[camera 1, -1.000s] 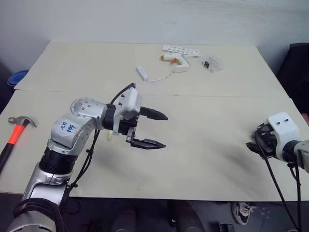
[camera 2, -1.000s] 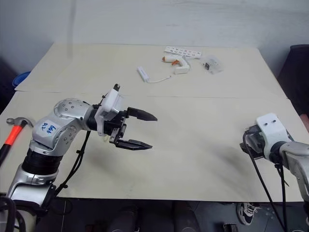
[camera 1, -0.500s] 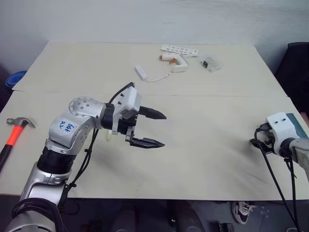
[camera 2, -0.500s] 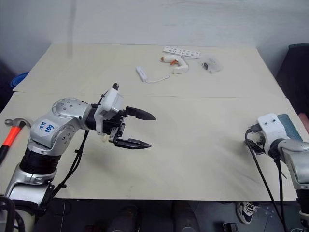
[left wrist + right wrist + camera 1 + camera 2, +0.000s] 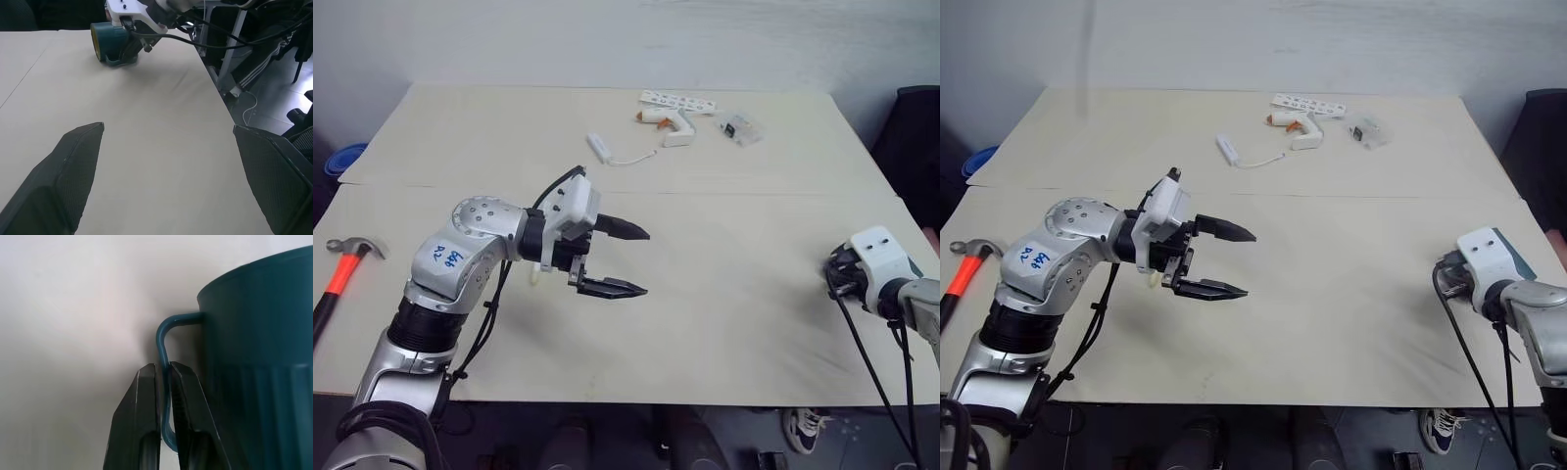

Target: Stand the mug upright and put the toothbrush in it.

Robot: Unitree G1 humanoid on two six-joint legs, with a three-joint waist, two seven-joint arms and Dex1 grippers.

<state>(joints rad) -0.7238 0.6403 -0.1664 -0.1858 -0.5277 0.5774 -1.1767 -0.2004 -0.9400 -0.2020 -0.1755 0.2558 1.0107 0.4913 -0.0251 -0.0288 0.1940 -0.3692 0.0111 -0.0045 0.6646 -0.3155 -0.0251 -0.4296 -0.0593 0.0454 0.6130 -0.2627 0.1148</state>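
The fingers of my right gripper reach only the middle of the mug's handle. Next, I open and take the handle deeper, nearer the mug's rim (image 5: 162, 336), before I stand the mug upright.
The dark teal mug (image 5: 115, 44) lies on its side near the table's right edge, its yellow inside showing in the left wrist view. My right gripper (image 5: 164, 369) is shut on the mug's thin handle (image 5: 166, 333), with the mug's wall (image 5: 254, 357) right beside the fingers. From the head, the right wrist (image 5: 876, 259) covers most of the mug. My left gripper (image 5: 626, 259) hovers open over the middle of the table, pointing toward the mug and holding nothing. The toothbrush is hidden or out of view. A small pale tip (image 5: 536, 277) shows under my left wrist; I cannot tell what it is.
A hammer (image 5: 347, 259) with an orange handle lies at the table's left edge. At the back are a white-and-orange glue gun (image 5: 671, 125), a white power strip (image 5: 680, 100), a corded white stick device (image 5: 602, 147) and a small clear packet (image 5: 742, 129).
My right gripper has gone from open to shut on the mug's handle, edging slightly forward. The left arm has stayed where it was.
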